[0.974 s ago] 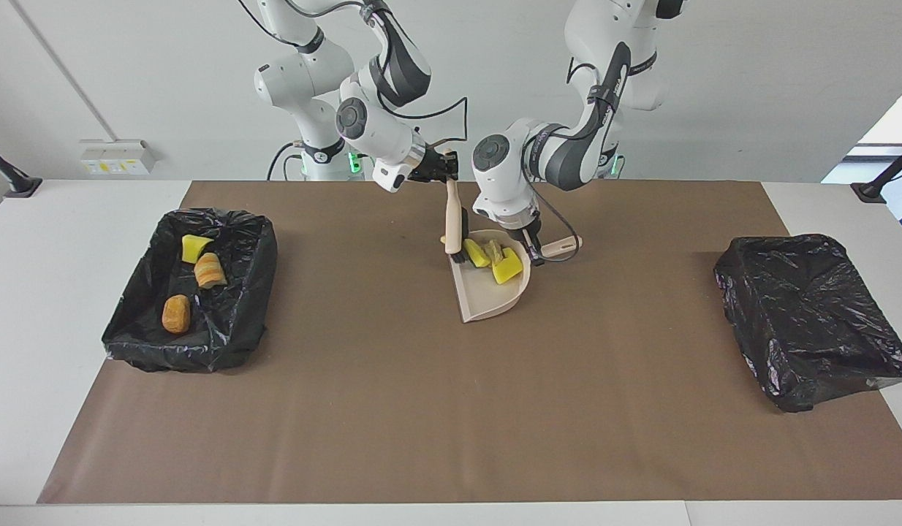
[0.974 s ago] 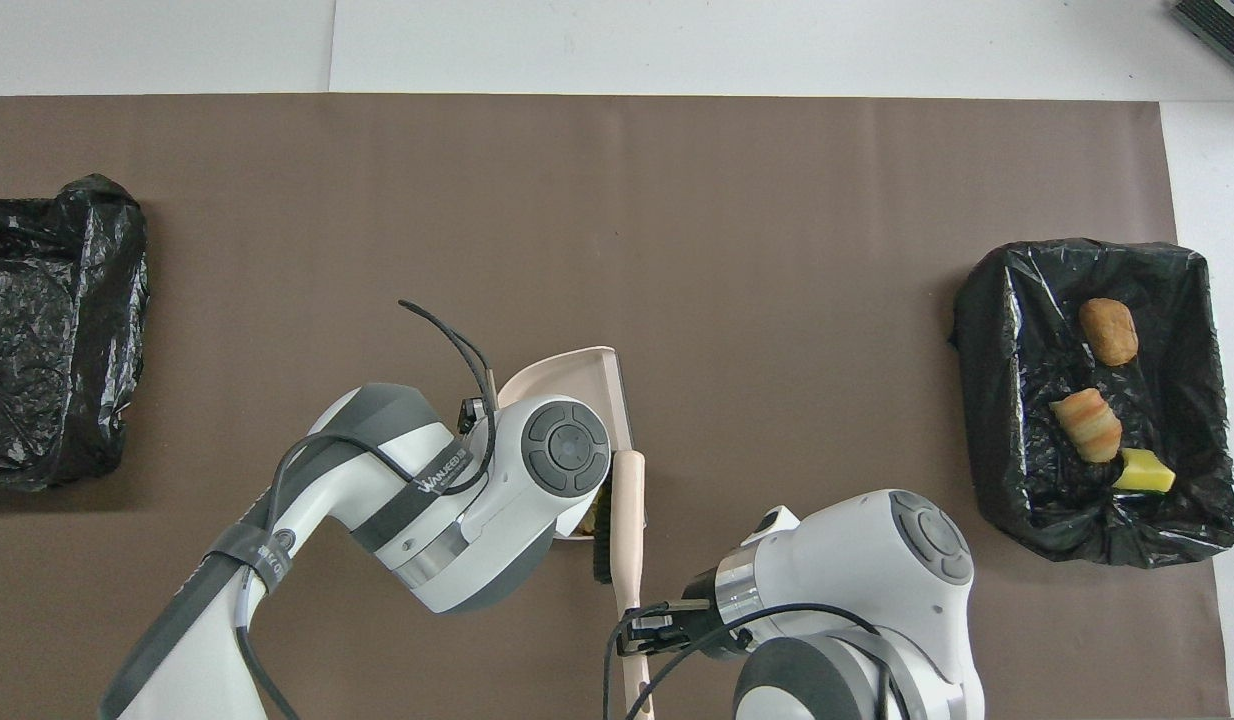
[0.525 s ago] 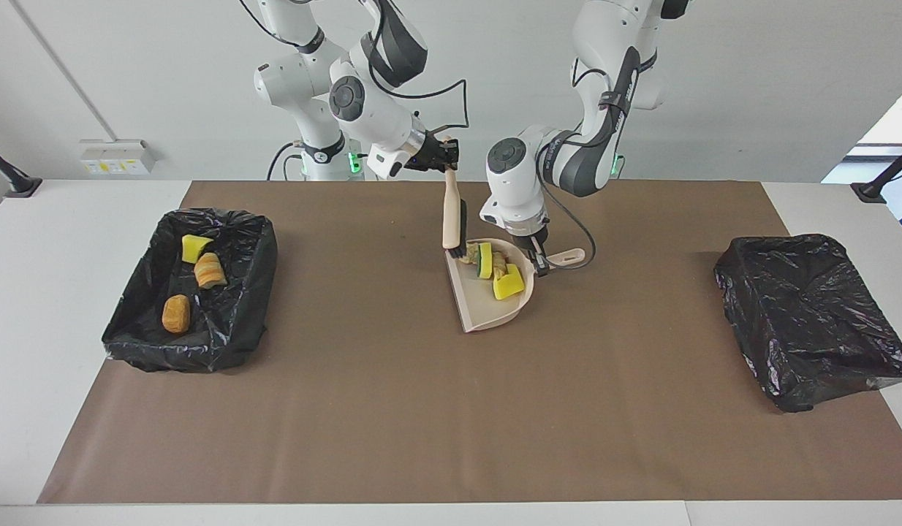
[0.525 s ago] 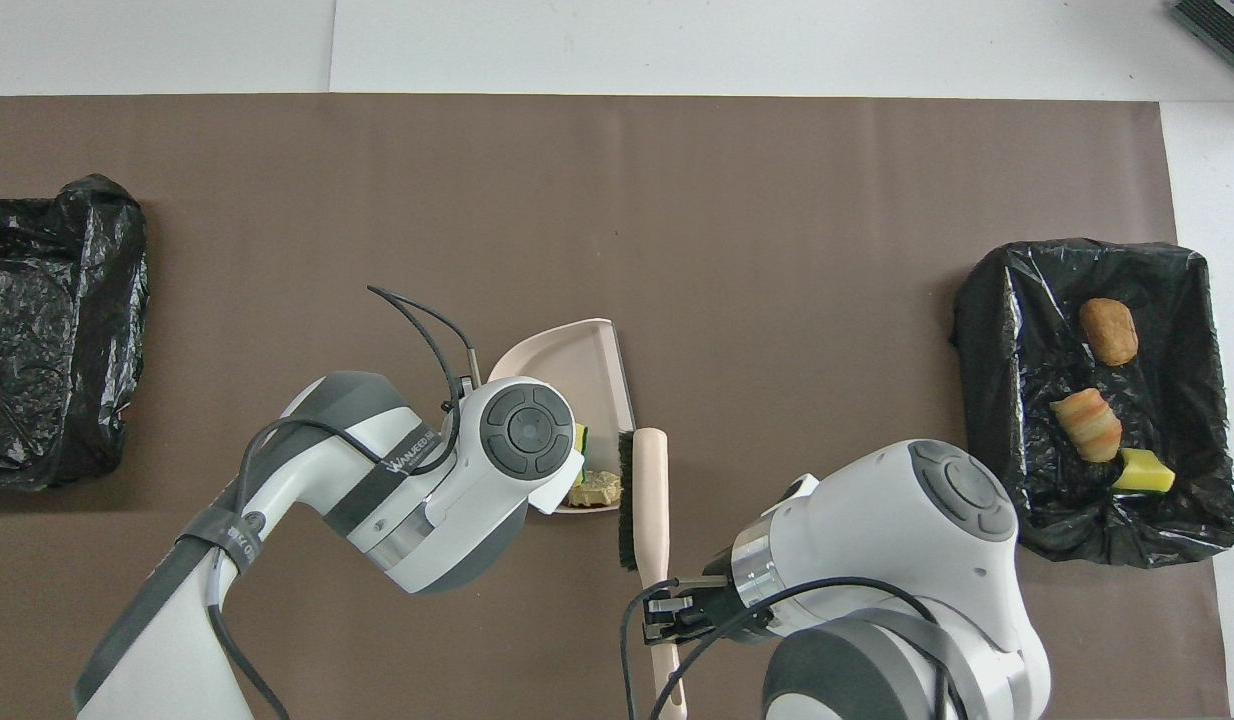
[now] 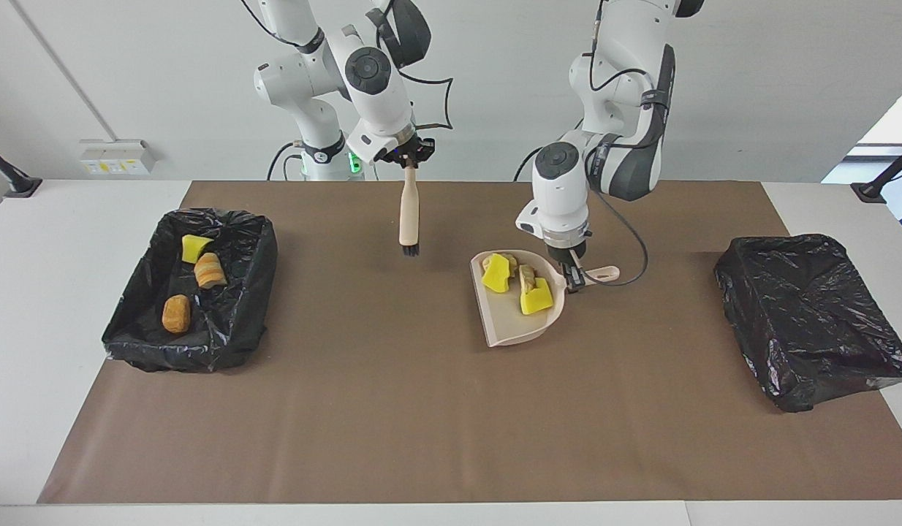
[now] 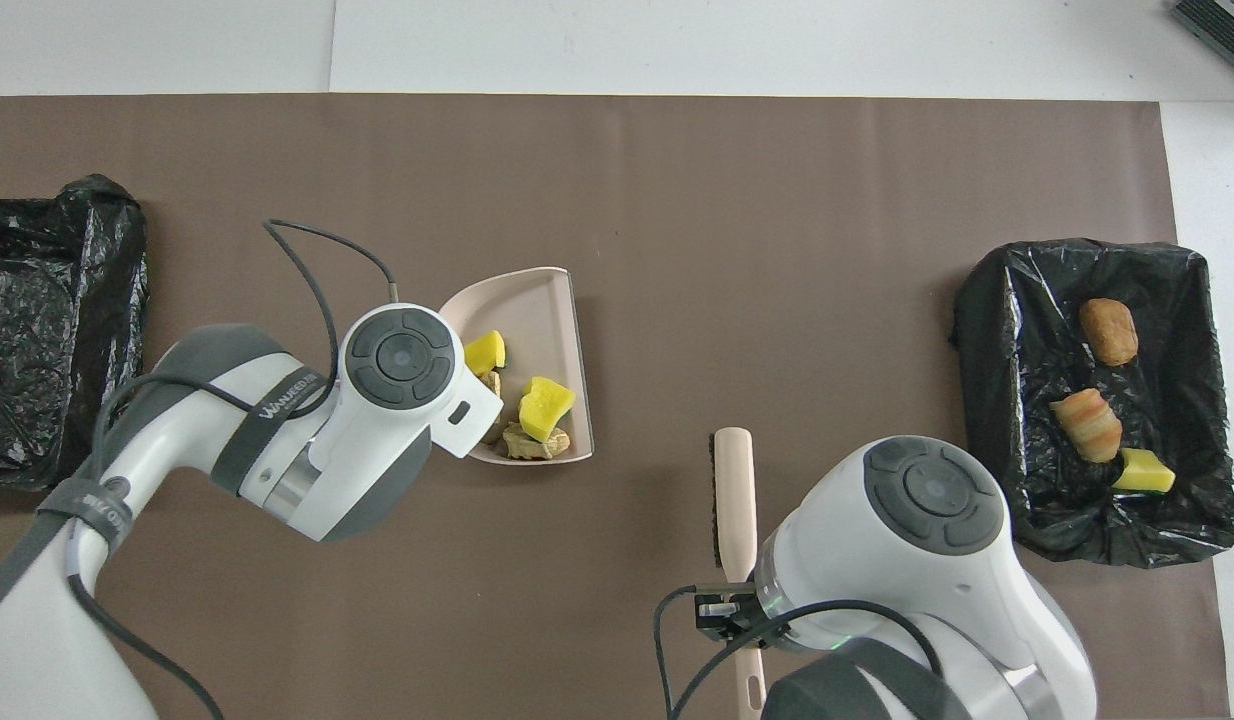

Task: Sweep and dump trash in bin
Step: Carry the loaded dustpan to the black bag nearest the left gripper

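Note:
I will set the beige brush, which now hangs over the mat, down with my right gripper on the bare brown mat [image 6: 600, 610] between my arms, nearer than the dustpan.
The beige dustpan [image 5: 513, 329] [image 6: 537, 310] holds trash: two yellow wedges [image 5: 536, 298] [image 6: 545, 405] and pale beige lumps [image 5: 525, 276] [image 6: 532, 442]. My left gripper [image 5: 574, 276] is shut on the dustpan's handle; in the overhead view its wrist hides it. My right gripper [image 5: 409, 157] [image 6: 722, 608] is shut on the handle of the beige brush [image 5: 408, 219] [image 6: 734, 490], which hangs bristles down over the mat, apart from the dustpan. The black-lined bin [image 5: 224, 351] [image 6: 987, 400] at the right arm's end holds three trash pieces [image 5: 210, 270] [image 6: 1087, 422].
A second black-lined bin [image 5: 809, 318] [image 6: 47, 320] sits at the left arm's end of the table with nothing visible in it. A brown mat [image 5: 422, 409] covers the table between the two bins.
The left gripper has carried the loaded dustpan toward the left arm's end. The right gripper has lifted the brush off the dustpan and swung it toward the right arm's end.

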You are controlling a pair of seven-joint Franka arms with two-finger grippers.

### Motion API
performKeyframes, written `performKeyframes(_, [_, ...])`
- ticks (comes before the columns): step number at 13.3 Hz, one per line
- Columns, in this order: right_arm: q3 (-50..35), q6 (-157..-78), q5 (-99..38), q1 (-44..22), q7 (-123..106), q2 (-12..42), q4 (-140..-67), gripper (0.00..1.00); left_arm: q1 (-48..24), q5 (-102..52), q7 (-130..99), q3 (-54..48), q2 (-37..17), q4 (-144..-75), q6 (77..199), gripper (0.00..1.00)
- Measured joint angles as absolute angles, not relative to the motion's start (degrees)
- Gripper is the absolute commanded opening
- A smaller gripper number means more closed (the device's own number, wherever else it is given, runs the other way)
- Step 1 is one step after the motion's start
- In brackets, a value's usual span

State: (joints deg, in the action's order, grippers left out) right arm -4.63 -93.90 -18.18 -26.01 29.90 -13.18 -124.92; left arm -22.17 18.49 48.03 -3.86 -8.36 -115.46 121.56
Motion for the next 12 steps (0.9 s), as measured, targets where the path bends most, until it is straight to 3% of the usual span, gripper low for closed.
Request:
performKeyframes(3, [-6.07,-94.47,-18.19,-29.99,35.11,-14.38,-125.60,0.00,-13.77,12.84,58.22,-3.64,-4.49,-113.15,118.63,0.00])
performKeyframes(6, [-6.90,-101.59,-18.23,-36.02,39.62,-14.09,-129.03,0.00,-2.62,10.03,71.11,-3.33,-3.10,-107.43,112.95,0.00])
performKeyframes(9, [-7.15,-110.24,-18.68,-40.74,44.11,-10.34,-130.61,0.00,9.33,7.97,86.38,-2.97,-3.75,-102.38,112.42,0.00])
performKeyframes(12, [-7.29,-115.12,-18.74,-44.35,46.85,-5.23,-130.64,0.00,19.54,4.89,95.61,-2.86,-8.51,-93.47,110.73,0.00])
